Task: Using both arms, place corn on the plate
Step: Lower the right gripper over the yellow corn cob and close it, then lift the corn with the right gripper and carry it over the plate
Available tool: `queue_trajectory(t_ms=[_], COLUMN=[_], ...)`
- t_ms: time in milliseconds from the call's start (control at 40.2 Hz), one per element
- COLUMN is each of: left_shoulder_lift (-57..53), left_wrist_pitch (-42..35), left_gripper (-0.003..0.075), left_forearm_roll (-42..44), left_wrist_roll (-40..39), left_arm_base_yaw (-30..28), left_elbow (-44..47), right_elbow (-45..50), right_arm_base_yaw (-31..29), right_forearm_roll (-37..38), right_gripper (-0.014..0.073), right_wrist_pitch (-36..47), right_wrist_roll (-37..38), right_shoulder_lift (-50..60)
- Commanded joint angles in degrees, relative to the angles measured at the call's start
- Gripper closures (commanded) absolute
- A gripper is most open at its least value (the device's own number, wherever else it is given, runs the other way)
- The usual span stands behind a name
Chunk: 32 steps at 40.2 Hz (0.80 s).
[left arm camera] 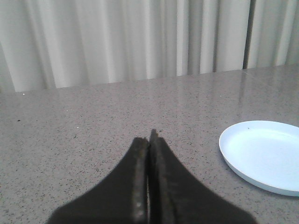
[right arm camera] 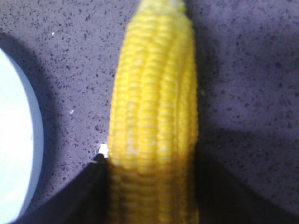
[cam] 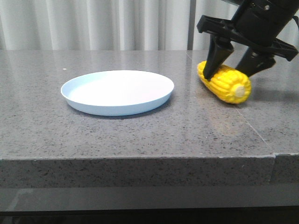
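I should set the corn down with my right gripper in the middle of the pale blue plate (cam: 126,82), with the corn's stub towards the plate's front rim.
The bright-yellow corn (cam: 230,87) is held just above the grey stone table to the right of the plate, its pale stub end facing the front. My right gripper (cam: 228,74) comes down over it with one black finger pressed against each side, shut on it. In the right wrist view the corn (right arm camera: 156,93) fills the space between the fingers of the right gripper (right arm camera: 150,161), and the plate (right arm camera: 14,140) shows at one edge. The pale blue plate (cam: 117,109) has nothing on it. My left gripper (left arm camera: 149,137) is shut and holds nothing, high over bare table beside the plate (left arm camera: 261,158). It is outside the front view.
The table's front edge (cam: 140,158) runs across the front view. A pale pleated curtain (cam: 93,23) hangs behind the table.
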<state>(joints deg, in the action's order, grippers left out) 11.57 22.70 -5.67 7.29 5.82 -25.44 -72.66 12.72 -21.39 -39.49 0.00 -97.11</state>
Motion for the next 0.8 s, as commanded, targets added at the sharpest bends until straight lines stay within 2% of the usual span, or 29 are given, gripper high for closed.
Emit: queue_trajectory(t_ms=[0,75,199,323,572,647,771], left_shoulder_lift=[0.44,0.44,0.44,0.44,0.44,0.44,0.44], left_wrist_pitch=[-4.88,-4.88,-4.88,-4.88,-4.88,-4.88,-4.88], left_gripper=[0.0741,0.0741,0.0740,0.0740,0.0740,0.0741,0.0741], left_forearm_roll=[-0.17,-0.17,-0.17,-0.17,-0.17,-0.17,-0.17], left_wrist_roll=[0.06,0.06,0.06,0.06,0.06,0.06,0.06], left_arm_base_yaw=[0.36,0.36,0.36,0.36,0.36,0.36,0.36], left_elbow=[-1.48,-1.48,-1.48,-1.48,-1.48,-1.48,-1.48], right_elbow=[-1.99,-1.99,-2.27,-4.89,-14.68,-18.36,-24.49], right_arm_base_yaw=[-0.04,-0.04,0.14,2.27,15.98,20.07,25.02], right_forearm_roll=[-1.07,-1.07,-0.22,4.88,27.98,30.96,31.37], right_gripper=[0.0453,0.0535,0.0531,0.0531,0.0531,0.0531,0.0531], right_wrist_pitch=[1.13,0.53,-0.65,-3.03,-9.27,-11.08,-13.39], right_wrist_roll=[-0.82,-0.82,0.00,7.51,29.88,33.61,36.07], right_shoulder_lift=[2.79,3.08,4.86,6.35,5.00,2.85,-2.19])
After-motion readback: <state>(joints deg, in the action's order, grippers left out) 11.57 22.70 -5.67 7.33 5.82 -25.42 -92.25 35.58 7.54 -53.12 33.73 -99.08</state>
